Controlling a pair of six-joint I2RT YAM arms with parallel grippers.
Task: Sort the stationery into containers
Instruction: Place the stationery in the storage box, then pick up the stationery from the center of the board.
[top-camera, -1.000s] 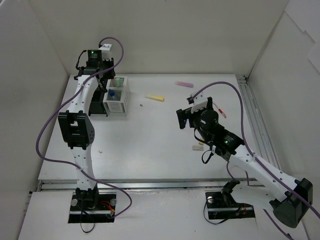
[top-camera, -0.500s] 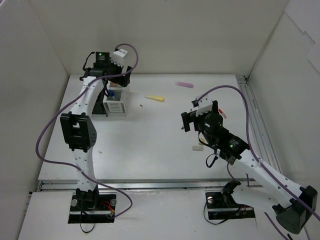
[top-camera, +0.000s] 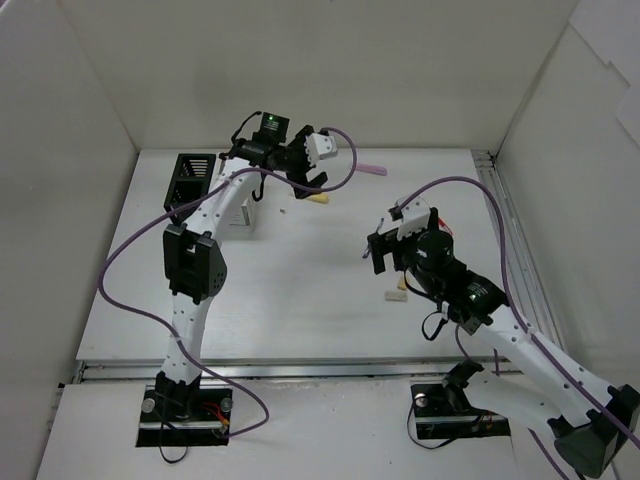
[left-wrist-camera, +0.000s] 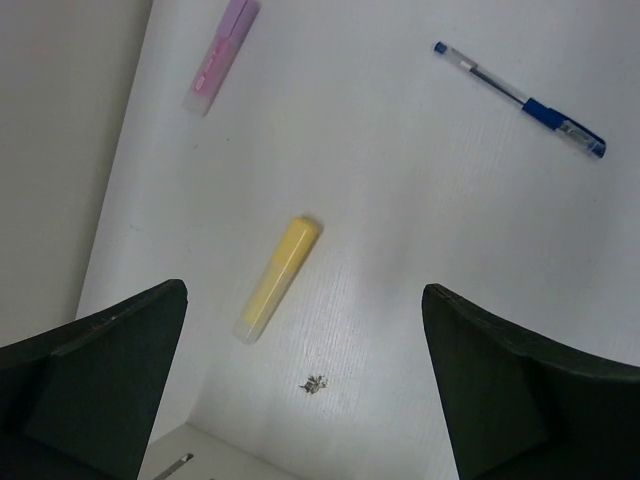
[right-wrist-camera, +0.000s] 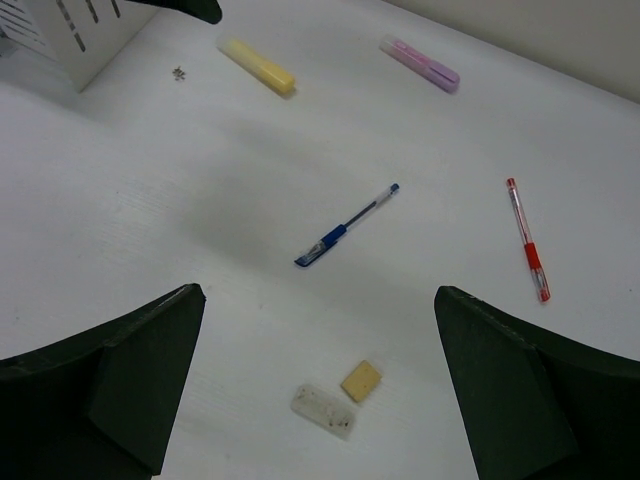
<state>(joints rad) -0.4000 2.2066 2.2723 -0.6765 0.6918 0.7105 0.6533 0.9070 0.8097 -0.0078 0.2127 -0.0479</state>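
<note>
My left gripper is to go to the yellow highlighter next and close on the highlighter's pale body (top-camera: 309, 197) (left-wrist-camera: 263, 301), leaving its solid yellow cap free.
My left gripper (top-camera: 305, 172) hangs open over the back of the table, with nothing between its jaws. Below it lies a yellow highlighter (left-wrist-camera: 278, 277) (top-camera: 315, 197). A pink highlighter (left-wrist-camera: 225, 55) (top-camera: 372, 168) and a blue pen (left-wrist-camera: 520, 100) lie farther off. The black container (top-camera: 195, 178) stands at the back left, and the left arm mostly hides the white container (top-camera: 243, 220) beside it. My right gripper (top-camera: 385, 248) is open above two small erasers (right-wrist-camera: 361, 381) (top-camera: 397, 293). The blue pen (right-wrist-camera: 347, 226) and a red pen (right-wrist-camera: 527, 240) lie beyond them.
White walls close in the table on the left, back and right. A metal rail (top-camera: 515, 250) runs along the right edge. A small dark speck (left-wrist-camera: 316, 383) lies near the white container's corner (right-wrist-camera: 70, 35). Purple cables loop off both arms.
My left gripper has left the containers and swung right to above the yellow highlighter, and its jaws have opened. The right gripper drifted slightly right, still open.
</note>
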